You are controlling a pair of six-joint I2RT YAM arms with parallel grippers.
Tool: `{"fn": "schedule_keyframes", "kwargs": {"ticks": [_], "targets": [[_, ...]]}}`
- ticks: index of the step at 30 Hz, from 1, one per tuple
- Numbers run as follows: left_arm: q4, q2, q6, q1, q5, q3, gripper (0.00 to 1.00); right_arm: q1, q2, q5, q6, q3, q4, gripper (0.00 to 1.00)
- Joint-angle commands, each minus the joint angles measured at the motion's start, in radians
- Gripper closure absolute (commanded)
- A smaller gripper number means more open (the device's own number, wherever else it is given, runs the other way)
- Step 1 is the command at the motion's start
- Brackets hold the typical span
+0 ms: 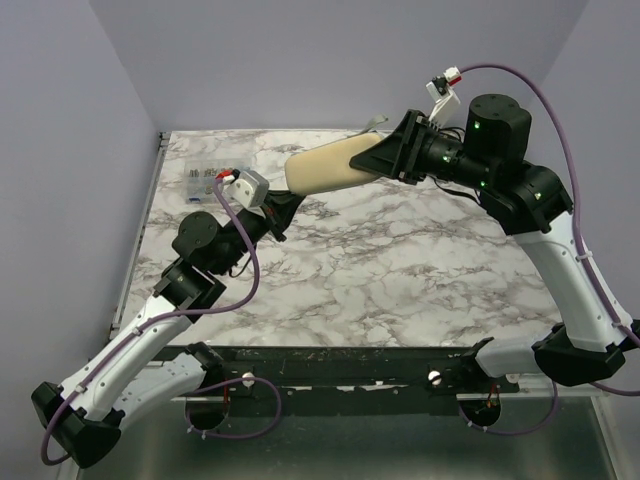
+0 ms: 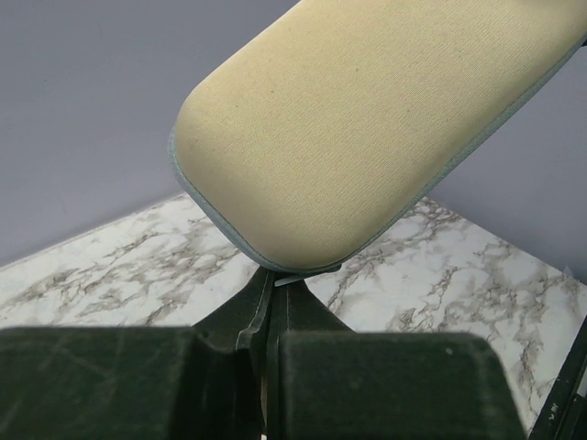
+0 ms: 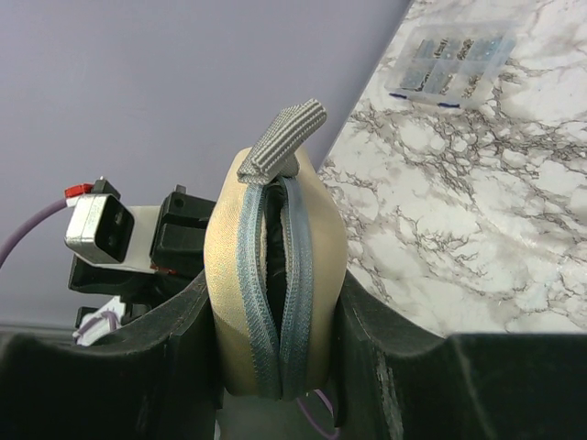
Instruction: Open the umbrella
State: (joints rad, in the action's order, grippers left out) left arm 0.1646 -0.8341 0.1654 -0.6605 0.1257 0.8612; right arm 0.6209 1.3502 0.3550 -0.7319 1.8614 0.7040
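I see the small grey tab lying across the shut fingers of my left gripper, so next I open them, let the tab hang and grip it beside the sleeve's seam (image 2: 328, 269).
The umbrella (image 1: 330, 168) is in a cream-beige zippered sleeve held in the air over the back of the marble table (image 1: 400, 270). My right gripper (image 1: 385, 155) is shut on its right end. In the right wrist view (image 3: 275, 302) the fingers squeeze both sides of the sleeve (image 3: 229, 266). Its grey-blue zipper (image 3: 252, 275) gapes a little and shows dark fabric inside, and a grey loop strap (image 3: 284, 137) sticks out at the top. My left gripper (image 1: 285, 205) sits under the sleeve's rounded left end (image 2: 367, 128). Its jaws are shut on a small grey tab (image 2: 286, 280) at the sleeve's seam.
A small clear compartment box (image 1: 207, 180) lies at the table's back left and also shows in the right wrist view (image 3: 449, 60). Lilac walls close the table at the back and on both sides. A metal rail runs along the table's left edge (image 1: 150, 220).
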Motion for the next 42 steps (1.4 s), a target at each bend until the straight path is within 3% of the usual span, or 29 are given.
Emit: {"fn": "schedule_keyframes", "kwargs": {"ticks": [1, 21, 27, 28, 31, 34, 39, 42], "targets": [[-0.003, 0.019, -0.036, -0.008, 0.008, 0.041, 1.0, 0.005, -0.013, 0.055, 0.023, 0.019, -0.055, 0.99], [-0.197, 0.127, -0.209, 0.008, 0.006, 0.007, 1.0, 0.005, -0.05, 0.197, 0.111, -0.036, -0.025, 0.99], [-0.233, 0.13, -0.192, 0.008, -0.002, 0.017, 1.0, 0.005, -0.046, 0.135, 0.094, -0.018, -0.035, 0.99], [-0.242, 0.13, -0.18, 0.008, -0.007, 0.022, 0.96, 0.005, -0.041, 0.13, 0.093, -0.01, -0.036, 0.99], [-0.261, 0.131, -0.157, 0.007, -0.012, 0.031, 0.64, 0.005, -0.038, 0.11, 0.087, 0.009, -0.054, 0.99], [-0.263, 0.142, -0.131, 0.008, 0.002, 0.028, 0.47, 0.005, -0.033, 0.078, 0.092, 0.03, -0.058, 0.99], [-0.258, 0.156, -0.12, 0.008, 0.067, 0.018, 0.41, 0.005, -0.027, 0.047, 0.108, 0.042, -0.069, 0.99], [-0.219, 0.156, -0.098, 0.008, 0.114, 0.006, 0.54, 0.005, -0.02, 0.04, 0.109, 0.044, -0.07, 0.99]]}}
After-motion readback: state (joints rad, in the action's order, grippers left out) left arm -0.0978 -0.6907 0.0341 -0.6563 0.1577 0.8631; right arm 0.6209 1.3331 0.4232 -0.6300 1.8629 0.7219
